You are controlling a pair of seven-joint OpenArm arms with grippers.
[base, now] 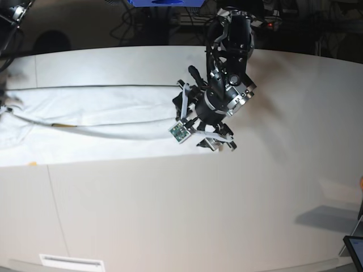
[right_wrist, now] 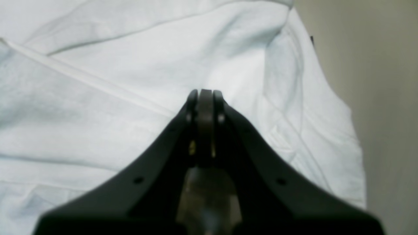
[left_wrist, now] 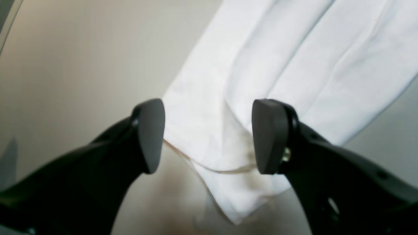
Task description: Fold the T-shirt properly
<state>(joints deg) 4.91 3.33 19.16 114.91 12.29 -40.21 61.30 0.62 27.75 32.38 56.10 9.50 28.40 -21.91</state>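
Note:
The T-shirt's upper layer bows short of its edge nearest my base; next my left gripper pinches that layer's end corner [left_wrist: 242, 153] and pulls it back toward my base.
The white T-shirt [base: 102, 116] lies as a long flat band on the table, running from the base view's left edge to under the left arm. In the left wrist view my left gripper [left_wrist: 209, 137] stands open just above a folded corner of the T-shirt [left_wrist: 277, 65], with one black finger [left_wrist: 150, 137] on each side of the cloth and touching nothing. In the base view the left gripper [base: 218, 141] hangs at the band's right end. My right gripper [right_wrist: 205, 93] is shut over wrinkled T-shirt [right_wrist: 98, 98] cloth; no cloth shows between its pads. The print is hidden.
The pale table [base: 170, 215] stretches wide in front of the shirt, with a seam line [base: 48, 187] at the left. A dark tablet corner [base: 354, 249] sits at the bottom right. Cables and a blue object [base: 164, 2] lie beyond the far edge.

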